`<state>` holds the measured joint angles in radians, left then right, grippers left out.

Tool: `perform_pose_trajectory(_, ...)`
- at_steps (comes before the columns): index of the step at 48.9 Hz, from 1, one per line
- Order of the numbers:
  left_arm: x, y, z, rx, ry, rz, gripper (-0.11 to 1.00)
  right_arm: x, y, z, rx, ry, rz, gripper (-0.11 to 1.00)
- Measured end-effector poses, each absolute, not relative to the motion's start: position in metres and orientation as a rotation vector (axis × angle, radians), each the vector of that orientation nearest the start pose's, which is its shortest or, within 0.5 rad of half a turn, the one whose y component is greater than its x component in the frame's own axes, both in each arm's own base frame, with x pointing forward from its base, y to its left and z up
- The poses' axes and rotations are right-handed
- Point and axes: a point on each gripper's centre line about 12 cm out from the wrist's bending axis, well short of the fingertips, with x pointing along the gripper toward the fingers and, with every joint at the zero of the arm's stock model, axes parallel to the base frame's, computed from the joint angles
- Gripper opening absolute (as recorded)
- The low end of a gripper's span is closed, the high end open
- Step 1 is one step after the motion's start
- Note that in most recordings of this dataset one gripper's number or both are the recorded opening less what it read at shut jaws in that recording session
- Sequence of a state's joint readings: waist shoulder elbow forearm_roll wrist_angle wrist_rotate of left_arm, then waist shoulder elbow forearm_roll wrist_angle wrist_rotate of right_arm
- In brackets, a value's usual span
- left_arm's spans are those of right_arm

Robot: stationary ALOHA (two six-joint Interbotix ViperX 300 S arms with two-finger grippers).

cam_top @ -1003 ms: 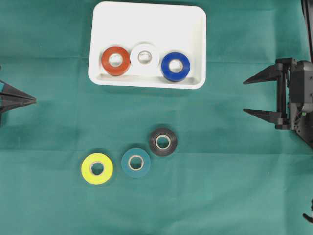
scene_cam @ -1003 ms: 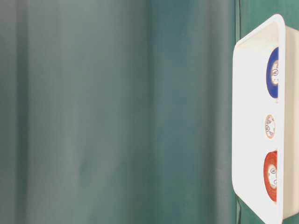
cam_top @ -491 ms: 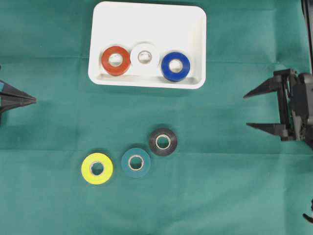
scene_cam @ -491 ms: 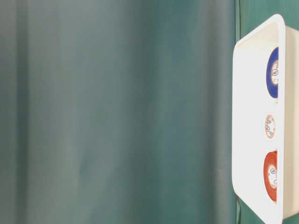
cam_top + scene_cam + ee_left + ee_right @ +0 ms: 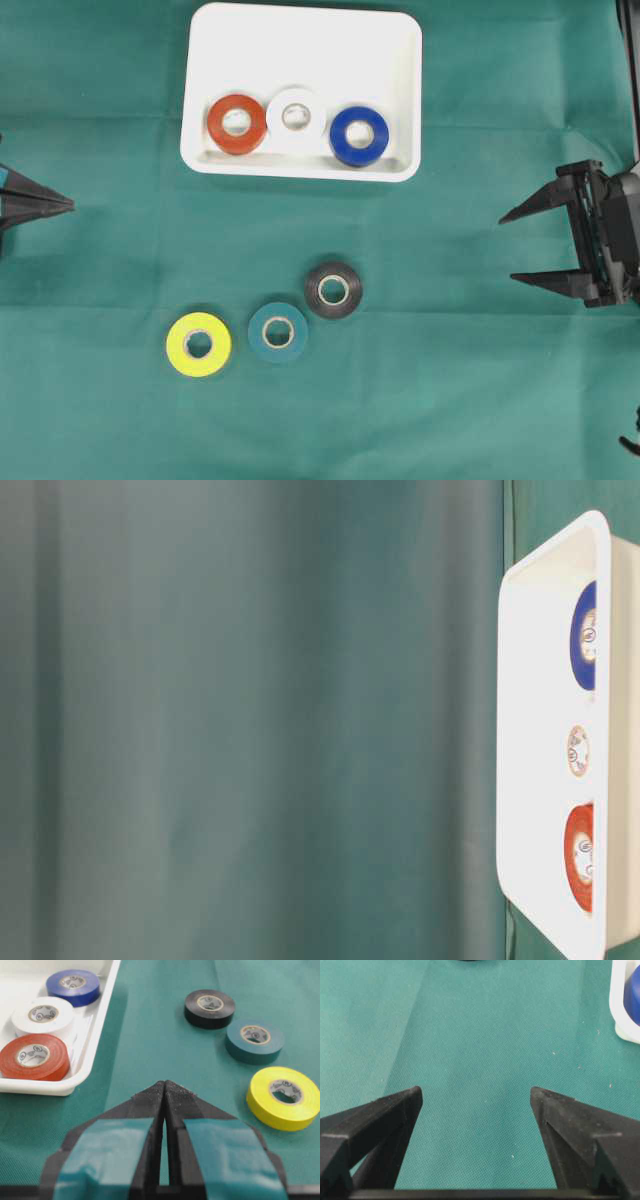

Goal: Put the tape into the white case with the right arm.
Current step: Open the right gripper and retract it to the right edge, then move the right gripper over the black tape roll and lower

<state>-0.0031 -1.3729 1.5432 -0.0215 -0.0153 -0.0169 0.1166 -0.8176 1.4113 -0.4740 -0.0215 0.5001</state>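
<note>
My right gripper will grip the black tape's side [image 5: 338, 311] farthest from the white case, with one finger inside the black tape's hole.
The white case [image 5: 300, 40] lies at the top centre and holds a red tape [image 5: 237, 123], a white tape [image 5: 296, 118] and a blue tape [image 5: 359, 135] in a row. On the green cloth below it lie a black tape [image 5: 333, 290], a teal tape [image 5: 278, 332] and a yellow tape [image 5: 198, 344]. My right gripper [image 5: 506, 248] hovers open and empty at the right edge, far from the black tape; only cloth shows between its fingertips [image 5: 476, 1092]. At the left edge, my left gripper [image 5: 70, 204] is shut on nothing [image 5: 164, 1083].
Green cloth covers the whole table. The table-level view shows the case's rim [image 5: 530, 730] side-on with the same three rolls inside. A corner of the case [image 5: 620, 1015] appears at the upper right of the right wrist view.
The right gripper has drifted toward the bottom of the overhead view and slightly right, staying open. The left gripper and all tapes have not moved.
</note>
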Motion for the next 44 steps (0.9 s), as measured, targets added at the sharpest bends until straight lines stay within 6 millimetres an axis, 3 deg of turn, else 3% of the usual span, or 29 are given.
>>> perform_pose_trajectory(10, 0.13, 0.0, 0.175, -0.038, 0.155, 0.0, 0.01, 0.177, 0.024, 0.144, -0.008, 0.594, 0.127, 0.63)
perform_pose_trajectory(21, 0.13, 0.0, 0.175, -0.036, 0.155, 0.0, 0.01, 0.204, 0.032, 0.148, -0.029, 0.618, 0.168, 0.62)
perform_pose_trajectory(44, 0.13, -0.001, 0.175, -0.038, 0.155, -0.001, 0.01, 0.291, 0.058, 0.134, -0.065, 0.689, 0.254, 0.62)
